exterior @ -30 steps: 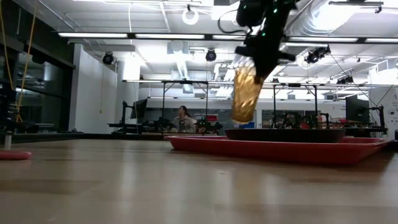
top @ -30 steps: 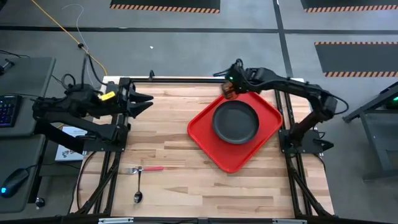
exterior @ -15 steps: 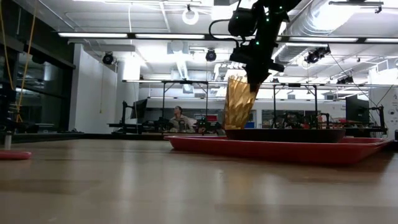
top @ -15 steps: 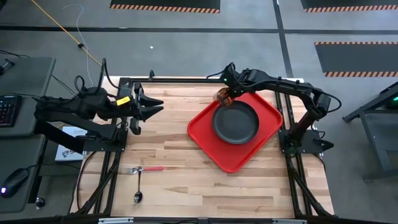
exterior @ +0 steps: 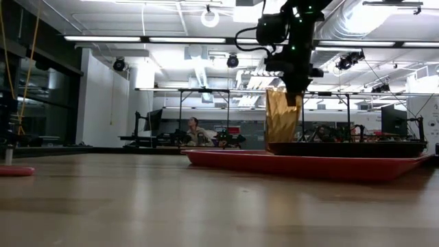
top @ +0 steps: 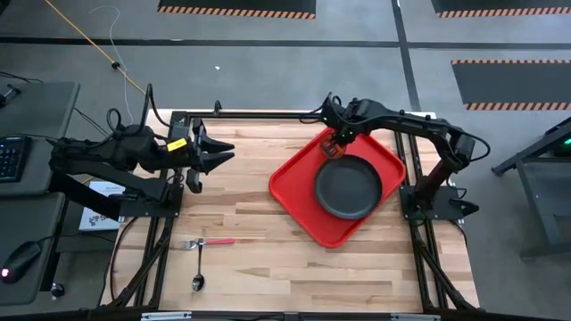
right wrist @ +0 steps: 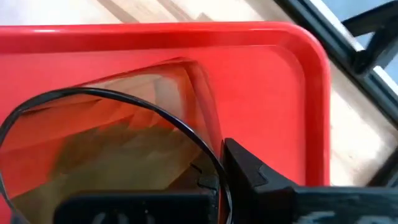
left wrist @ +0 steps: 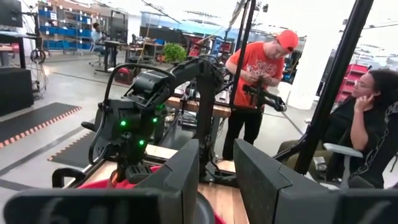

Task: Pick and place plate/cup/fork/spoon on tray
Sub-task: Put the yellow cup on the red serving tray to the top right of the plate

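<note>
I need to release the amber cup, now upright over the tray, from my right gripper in the red tray's far corner (top: 343, 144) (right wrist: 245, 109), just past the dark plate.
The red tray (top: 299, 192) lies on the right half of the table with the dark plate (top: 348, 187) on it. My right gripper (top: 337, 135) is shut on the amber cup (top: 331, 146), which stands upright over the tray's far corner next to the plate (exterior: 343, 148). The plate hides the cup's base (exterior: 283, 137). The red-handled fork (top: 211, 242) and the dark spoon (top: 198, 270) lie flat on the wood near the front left. My left gripper (top: 223, 150) hovers open over the table's left side, holding nothing. My right gripper holds the cup by its rim (right wrist: 214, 163), on the side away from the plate. It comes from above, pointing steeply down. One finger (right wrist: 249, 171) shows outside the wall; the other seems to be inside. The cup is upright; whether its base rests on the tray I cannot tell.
Bare wood lies between the tray and the fork. The table's black frame (top: 268, 116) runs along its far edge. Beyond the table are people, one standing (left wrist: 258, 74) and one seated (left wrist: 367, 118).
My right gripper has sunk toward the tray's far corner with the cup and rolled, so the cup, tilted before, is now upright beside the plate. The plate has slid on the tray toward the table's near right. My left gripper has moved a little toward the table's right.
</note>
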Tool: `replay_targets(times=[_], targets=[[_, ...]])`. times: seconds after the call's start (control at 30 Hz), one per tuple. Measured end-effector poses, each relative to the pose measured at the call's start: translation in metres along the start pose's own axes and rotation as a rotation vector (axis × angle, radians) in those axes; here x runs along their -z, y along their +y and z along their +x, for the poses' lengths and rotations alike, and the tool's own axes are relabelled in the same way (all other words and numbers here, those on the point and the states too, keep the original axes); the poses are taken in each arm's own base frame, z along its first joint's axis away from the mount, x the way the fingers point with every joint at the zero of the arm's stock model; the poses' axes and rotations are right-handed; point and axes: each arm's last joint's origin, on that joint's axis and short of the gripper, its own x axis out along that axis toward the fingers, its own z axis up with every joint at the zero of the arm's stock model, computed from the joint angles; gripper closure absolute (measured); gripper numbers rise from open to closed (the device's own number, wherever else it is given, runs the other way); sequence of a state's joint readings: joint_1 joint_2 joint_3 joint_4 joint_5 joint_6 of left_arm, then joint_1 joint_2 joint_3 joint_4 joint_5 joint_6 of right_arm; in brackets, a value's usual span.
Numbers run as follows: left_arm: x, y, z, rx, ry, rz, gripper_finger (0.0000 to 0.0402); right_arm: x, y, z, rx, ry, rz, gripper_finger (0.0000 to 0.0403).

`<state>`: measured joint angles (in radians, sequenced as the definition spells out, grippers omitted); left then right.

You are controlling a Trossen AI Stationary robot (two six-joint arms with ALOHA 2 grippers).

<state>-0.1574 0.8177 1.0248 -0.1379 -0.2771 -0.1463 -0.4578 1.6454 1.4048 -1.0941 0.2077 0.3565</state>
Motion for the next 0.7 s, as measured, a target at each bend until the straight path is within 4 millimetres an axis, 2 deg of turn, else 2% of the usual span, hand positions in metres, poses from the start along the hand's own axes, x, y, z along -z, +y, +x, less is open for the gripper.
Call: replay_targets(times=[0.1, 0.2, 0.3, 0.43, 0.57, 0.7], targets=[[0.0, 0.0, 0.0, 0.001, 0.001, 0.0, 0.0312, -0.001, -0.01, -0.008, -0.007, -0.03, 0.039, 0.0403], [0.0, 0.0, 0.0, 0.001, 0.0, 0.0, 0.0312, -0.003, -0.032, -0.011, -0.038, -0.015, 0.125, 0.0403], [0.0, 0.0, 0.0, 0.001, -0.001, 0.0, 0.0312, -0.006, -0.057, -0.006, -0.09, 0.044, 0.224, 0.0403], [0.0, 0.0, 0.0, 0.001, -0.001, 0.0, 0.0312, -0.01, -0.082, 0.004, -0.116, 0.091, 0.323, 0.0403], [0.0, 0.0, 0.0, 0.002, -0.004, -0.01, 0.0312, -0.01, -0.095, 0.012, -0.148, 0.146, 0.375, 0.0403], [-0.001, 0.0, 0.0, 0.002, -0.01, -0.034, 0.0312, -0.011, -0.102, 0.022, -0.108, 0.188, 0.395, 0.0403]])
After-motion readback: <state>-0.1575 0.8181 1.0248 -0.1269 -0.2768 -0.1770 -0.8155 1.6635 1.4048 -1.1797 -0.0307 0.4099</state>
